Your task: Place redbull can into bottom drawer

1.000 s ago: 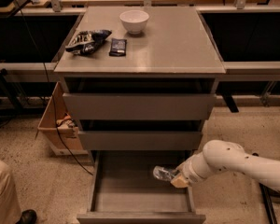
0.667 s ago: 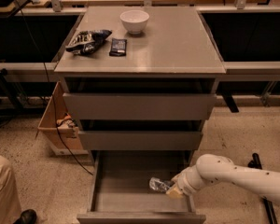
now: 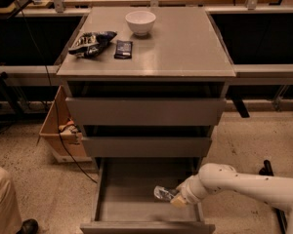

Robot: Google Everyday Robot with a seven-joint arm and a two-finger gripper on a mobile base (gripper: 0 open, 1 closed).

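My gripper will set the redbull can down and let go of it on the bottom drawer's inside, about midway [image 3: 150, 189] between the drawer's two sides.
The bottom drawer [image 3: 136, 213] of the grey cabinet is pulled out and open. My white arm reaches in from the right. My gripper [image 3: 175, 198] is still above the open drawer, over its right side, and is shut on the redbull can [image 3: 163, 193], a slim silver can that is tilted with its end pointing left. The can is just above the drawer floor, or resting on it; I cannot tell which.
On the cabinet top stand a white bowl [image 3: 140, 22], a dark blue-and-white snack bag [image 3: 91, 43] and a flat black packet [image 3: 123, 48]. The two upper drawers [image 3: 146, 112] are nearly closed. A cardboard box [image 3: 58, 135] sits on the floor at the left. A person's leg [image 3: 2, 204] is at the lower left.
My gripper has carried the can downward and a little left, deeper into the open bottom drawer. The arm has lowered with it.
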